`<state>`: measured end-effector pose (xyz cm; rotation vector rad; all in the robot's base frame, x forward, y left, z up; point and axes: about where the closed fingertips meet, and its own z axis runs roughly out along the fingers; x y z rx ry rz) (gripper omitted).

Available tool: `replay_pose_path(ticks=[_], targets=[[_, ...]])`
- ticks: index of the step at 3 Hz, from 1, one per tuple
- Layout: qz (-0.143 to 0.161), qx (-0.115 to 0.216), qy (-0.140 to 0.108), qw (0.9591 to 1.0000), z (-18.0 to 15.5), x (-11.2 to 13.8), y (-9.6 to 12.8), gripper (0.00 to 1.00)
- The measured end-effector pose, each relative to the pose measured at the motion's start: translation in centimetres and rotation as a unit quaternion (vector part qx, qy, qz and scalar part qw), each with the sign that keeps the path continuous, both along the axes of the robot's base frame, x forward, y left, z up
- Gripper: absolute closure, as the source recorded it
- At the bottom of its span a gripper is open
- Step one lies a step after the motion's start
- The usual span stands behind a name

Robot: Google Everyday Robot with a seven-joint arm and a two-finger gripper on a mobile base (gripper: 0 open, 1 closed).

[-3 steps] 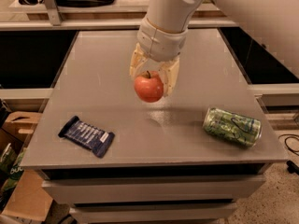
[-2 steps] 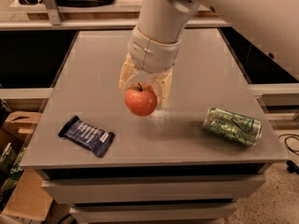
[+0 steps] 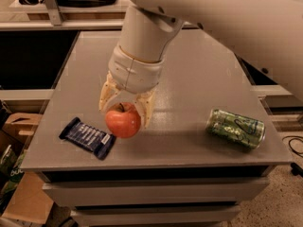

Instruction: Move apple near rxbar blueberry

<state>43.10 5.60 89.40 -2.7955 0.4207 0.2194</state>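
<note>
The robot's gripper needs to release the apple on the grey table [image 3: 126, 126], next to the end of the rxbar blueberry that faces the green can. The apple is now low over the table's front.
The red-orange apple [image 3: 122, 120] with a short brown stem sits between the fingers of my gripper [image 3: 125, 109], low over the grey table [image 3: 199, 74] near its front left. The gripper is shut on the apple, one finger on each side. The rxbar blueberry [image 3: 87, 137], a flat navy wrapper with white lettering, lies flat on the table just left of the apple, its right end nearly under it. I cannot tell if the apple touches the table.
A green patterned drink can [image 3: 236, 128] lies on its side at the front right of the table. Cardboard boxes [image 3: 16, 126] sit on the floor to the left. A shelf edge [image 3: 61, 25] runs behind the table.
My gripper has carried the apple left and toward the front edge, lower over the table, ending right beside the blue bar. The bar and can have not moved.
</note>
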Motion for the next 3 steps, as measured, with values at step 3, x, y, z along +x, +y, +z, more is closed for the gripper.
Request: replay_pose_path(ticks=[3], targets=[[-0.014, 0.033, 0.009, 0.9993, -2.1, -0.5, 2.0, 1.0]])
